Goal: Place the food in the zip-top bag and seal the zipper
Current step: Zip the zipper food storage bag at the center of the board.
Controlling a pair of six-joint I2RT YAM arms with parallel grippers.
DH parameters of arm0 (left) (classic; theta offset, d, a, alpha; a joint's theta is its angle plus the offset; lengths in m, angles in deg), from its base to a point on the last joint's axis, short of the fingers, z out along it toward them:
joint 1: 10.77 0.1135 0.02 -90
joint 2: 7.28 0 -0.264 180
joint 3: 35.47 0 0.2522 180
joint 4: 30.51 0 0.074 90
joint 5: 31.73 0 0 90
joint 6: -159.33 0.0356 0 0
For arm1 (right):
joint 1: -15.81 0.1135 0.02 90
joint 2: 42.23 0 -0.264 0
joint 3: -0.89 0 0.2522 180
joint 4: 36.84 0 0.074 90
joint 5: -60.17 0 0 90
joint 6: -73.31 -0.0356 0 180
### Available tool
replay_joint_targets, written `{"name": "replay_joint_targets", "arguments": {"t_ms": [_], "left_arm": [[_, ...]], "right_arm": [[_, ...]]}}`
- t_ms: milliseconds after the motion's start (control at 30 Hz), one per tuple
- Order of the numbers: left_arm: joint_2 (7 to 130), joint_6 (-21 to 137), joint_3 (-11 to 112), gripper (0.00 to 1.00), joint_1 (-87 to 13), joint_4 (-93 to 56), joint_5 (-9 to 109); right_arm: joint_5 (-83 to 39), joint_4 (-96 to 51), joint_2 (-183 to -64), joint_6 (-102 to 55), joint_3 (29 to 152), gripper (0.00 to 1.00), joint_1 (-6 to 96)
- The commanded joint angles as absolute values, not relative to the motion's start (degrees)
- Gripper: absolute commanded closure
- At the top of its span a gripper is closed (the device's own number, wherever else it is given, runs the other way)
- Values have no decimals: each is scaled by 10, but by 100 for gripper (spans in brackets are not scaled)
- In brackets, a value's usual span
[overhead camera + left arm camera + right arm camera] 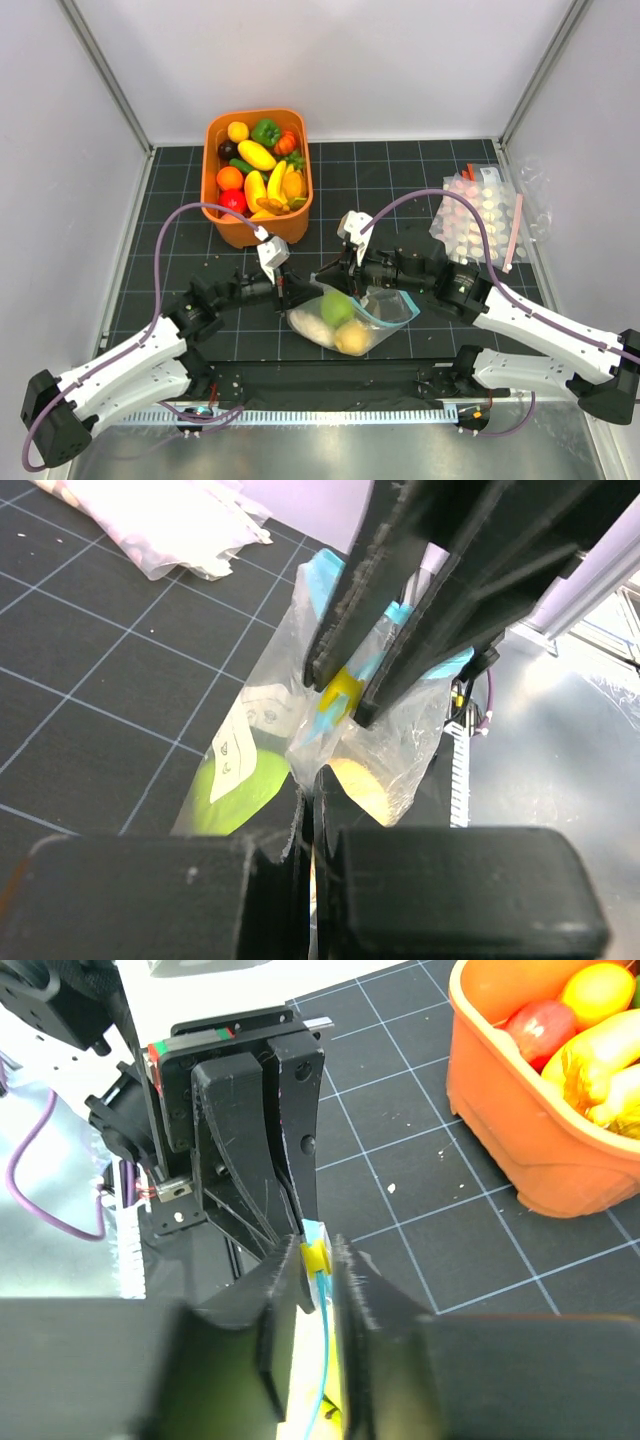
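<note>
I am pinching the plastic below the teal zipper with my left gripper, so next I open it and grip the zipper's end [325,721] beside the yellow slider before my left gripper pulls.
The clear zip-top bag [385,312] lies at the table's front middle. It holds a green apple [337,308], a yellow lemon [352,338] and a white radish [312,325]. My left gripper [293,292] is shut on the bag's left corner; in the left wrist view [312,785] the plastic is pinched between its fingers. My right gripper [325,279] faces it and is shut on the yellow slider [317,1256] of the teal zipper [324,1360]. The slider [340,692] and the zipper [325,580] also show in the left wrist view. The two grippers almost touch.
An orange basket [209,180] with several toy fruits and vegetables stands at the back left, also in the right wrist view [500,1150]. Crinkled pink-dotted packs [480,215] lie at the right. A black strip and metal rail [330,412] run along the front edge.
</note>
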State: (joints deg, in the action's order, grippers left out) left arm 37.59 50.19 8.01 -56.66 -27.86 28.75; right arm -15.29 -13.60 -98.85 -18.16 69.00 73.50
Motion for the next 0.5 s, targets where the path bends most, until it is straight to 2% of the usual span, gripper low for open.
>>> {"name": "replay_joint_targets", "arguments": {"t_ms": [0, 33, 133, 200, 467], "left_arm": [[375, 502, 97, 100, -566, -316, 267], [374, 503, 97, 100, -566, -314, 269], [361, 504, 92, 100, -566, -312, 285], [353, 505, 88, 100, -565, -313, 294], [330, 513, 83, 100, -566, -288, 360]], "right_arm": [[-163, -165, -981, -184, 692, 80, 737], [-163, -162, -981, -184, 693, 86, 738], [-168, -160, -981, -184, 693, 90, 738], [-174, -159, -979, -183, 692, 98, 738], [-188, -149, -970, -183, 687, 99, 738]]}}
